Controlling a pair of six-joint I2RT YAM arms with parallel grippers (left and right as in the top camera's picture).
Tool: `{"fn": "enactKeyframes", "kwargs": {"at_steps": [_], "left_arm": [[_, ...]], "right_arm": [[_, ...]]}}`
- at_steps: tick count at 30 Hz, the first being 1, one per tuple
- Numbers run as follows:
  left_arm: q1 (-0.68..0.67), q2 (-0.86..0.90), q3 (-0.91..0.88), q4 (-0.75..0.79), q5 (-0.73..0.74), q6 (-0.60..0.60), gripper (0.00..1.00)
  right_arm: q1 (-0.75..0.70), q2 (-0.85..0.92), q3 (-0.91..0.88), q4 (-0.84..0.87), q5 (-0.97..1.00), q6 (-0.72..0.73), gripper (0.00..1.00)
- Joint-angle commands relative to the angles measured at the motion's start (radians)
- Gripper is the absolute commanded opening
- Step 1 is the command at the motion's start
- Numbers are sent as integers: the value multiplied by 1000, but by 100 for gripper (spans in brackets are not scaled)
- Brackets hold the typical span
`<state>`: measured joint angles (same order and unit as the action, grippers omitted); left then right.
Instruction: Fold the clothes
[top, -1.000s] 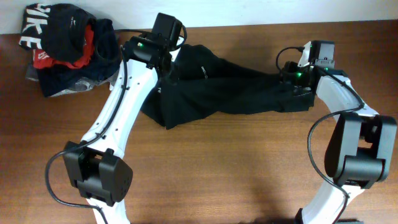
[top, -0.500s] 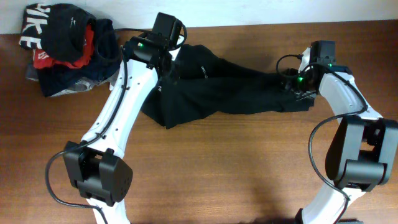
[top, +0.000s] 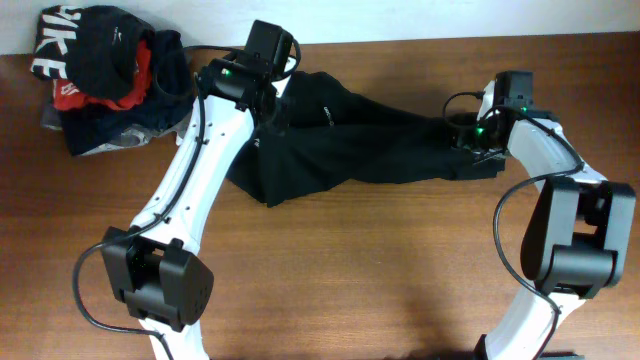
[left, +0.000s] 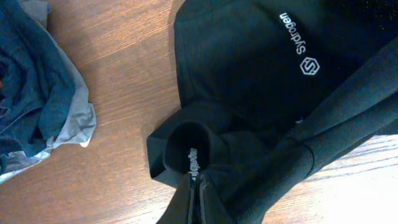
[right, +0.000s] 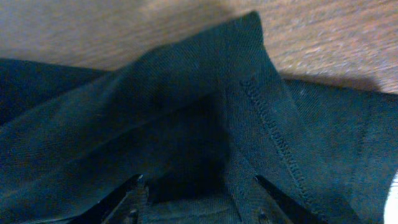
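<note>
Next, I lower my right gripper's open fingers, which are just above the fold by the black T-shirt's stitched hem, and pinch that fold (right: 193, 204) before I lift the black T-shirt.
The black T-shirt (top: 360, 145) lies stretched in a crumpled band across the back of the table, with a small white logo (left: 301, 46). My left gripper (left: 194, 180) is shut on a fold of the shirt at its left end, by the rolled sleeve. In the overhead view it sits at the shirt's upper left (top: 268, 100). My right gripper (right: 198, 193) is open, fingers spread over a stitched hem of the shirt (right: 267, 118) at its right end, seen from overhead at the right (top: 478, 135).
A pile of other garments (top: 105, 75), black with white lettering, red, navy and grey, sits at the back left corner. Grey and navy cloth (left: 37, 106) lies just left of my left gripper. Bare wooden table (top: 380, 270) spreads in front.
My right arm has shifted a little toward the near edge and down, and now sits over the shirt's right end. The left arm and the shirt have not moved.
</note>
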<state>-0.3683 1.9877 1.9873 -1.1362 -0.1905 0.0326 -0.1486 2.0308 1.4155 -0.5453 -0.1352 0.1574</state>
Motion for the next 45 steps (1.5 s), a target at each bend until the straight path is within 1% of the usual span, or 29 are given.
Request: {"fn": "enactKeyframes", "kwargs": {"at_steps": [1,5,7,14,20,22,24,27,29,31,33,39,42,45], "left_arm": [[-4,-12,-6,-1,3,-2,0],[-4,-12,-6,0,3,-2,0],[-4,-12,-6,0,3,-2,0],[-4,-12,-6,-1,4,-2,0],[-4,-12,-6,-7,3,-2,0],[-4,-12,-6,-10,4,-2,0],[-4,-12,-6,-13,3,-2,0],[-4,-12,-6,-19,3,-2,0],[-4,-12,-6,-21,3,-2,0],[-4,-12,-6,-21,3,-2,0],[-4,-12,-6,-20,3,-2,0],[-4,-13,-5,-15,-26,-2,0],[-3,-13,-5,-14,-89,-3,0],[-2,-13,-5,-13,-98,-2,0]], "right_arm": [[4,32,-10,2,11,-4,57],[5,36,-10,-12,-27,-4,56],[5,36,-10,-12,-43,-4,53],[5,37,-15,-32,-45,-4,47],[5,51,-15,-39,-45,-13,49],[5,63,-15,-43,-44,-16,55],[5,76,-15,-45,-45,-19,56],[5,98,-15,-45,-45,-19,56],[5,102,-15,-45,-45,-19,52],[5,102,-15,-42,-46,-19,43],[4,102,-10,-43,-54,-19,30],[-5,94,62,-114,-61,-19,26],[-16,82,146,-198,-63,-20,26],[-26,77,225,-270,-63,-27,27]]}}
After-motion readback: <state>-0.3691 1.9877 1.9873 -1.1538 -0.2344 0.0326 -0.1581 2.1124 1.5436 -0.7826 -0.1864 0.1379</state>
